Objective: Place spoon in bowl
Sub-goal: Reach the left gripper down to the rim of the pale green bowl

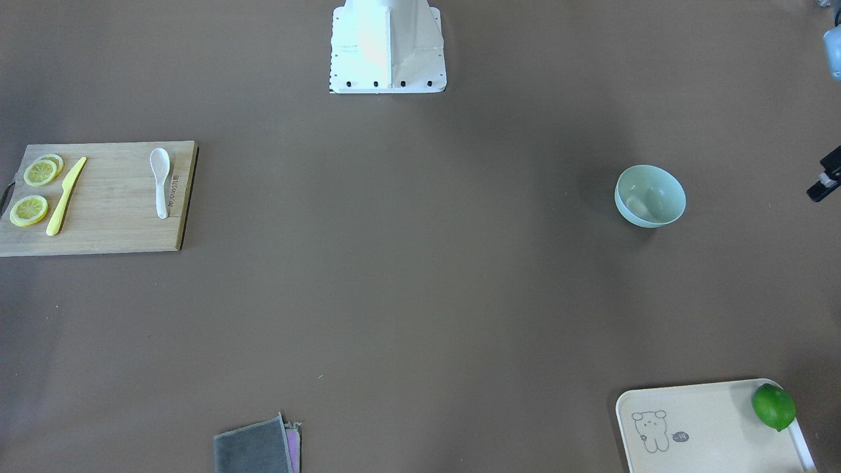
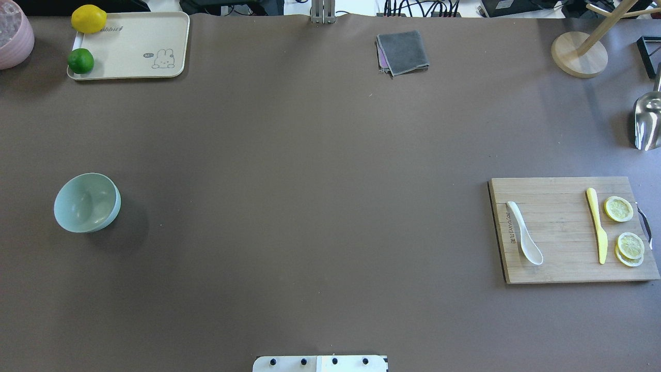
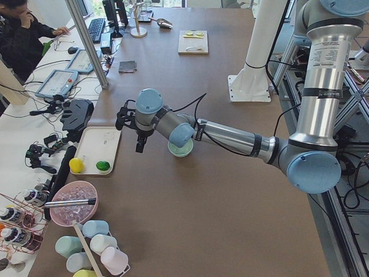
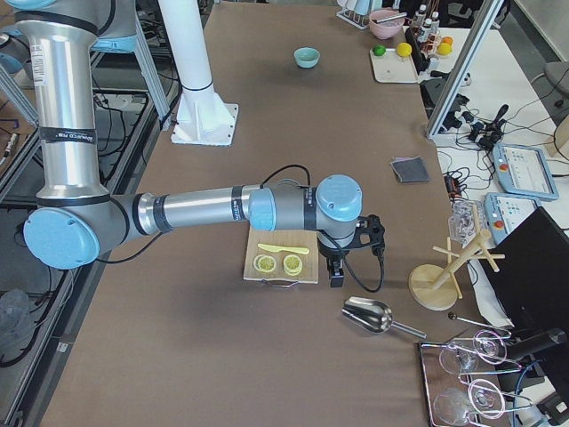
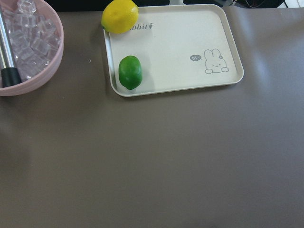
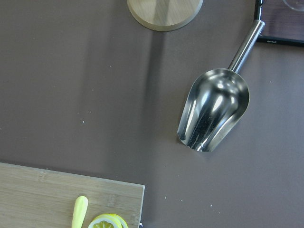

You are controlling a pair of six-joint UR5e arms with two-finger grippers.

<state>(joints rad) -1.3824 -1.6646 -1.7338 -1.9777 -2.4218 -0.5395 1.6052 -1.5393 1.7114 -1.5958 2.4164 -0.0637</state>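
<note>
Next, my left gripper goes to the rim of the mint-green bowl (image 1: pixel 683 205), on the side facing that gripper, and closes there.
The white spoon (image 1: pixel 159 180) lies on a wooden cutting board (image 1: pixel 112 230) on my right side, also in the overhead view (image 2: pixel 524 239). The empty mint-green bowl (image 1: pixel 650 196) stands far away on my left side (image 2: pixel 87 202). My left gripper (image 3: pixel 140 144) hangs above the table between the bowl (image 3: pixel 183 151) and a cream tray; only a black part of it shows at the front view's edge (image 1: pixel 824 179). My right gripper (image 4: pixel 336 274) hangs just past the board's outer end. I cannot tell whether either gripper is open or shut.
A yellow knife (image 2: pixel 596 225) and lemon slices (image 2: pixel 618 208) share the board. A cream tray (image 2: pixel 134 46) holds a lime (image 2: pixel 81 61) and a lemon (image 2: pixel 89 18). A pink ice bowl (image 5: pixel 28 47), grey cloth (image 2: pixel 403 51), metal scoop (image 6: pixel 213 111) and wooden stand (image 2: pixel 578 54) sit along the edges.
</note>
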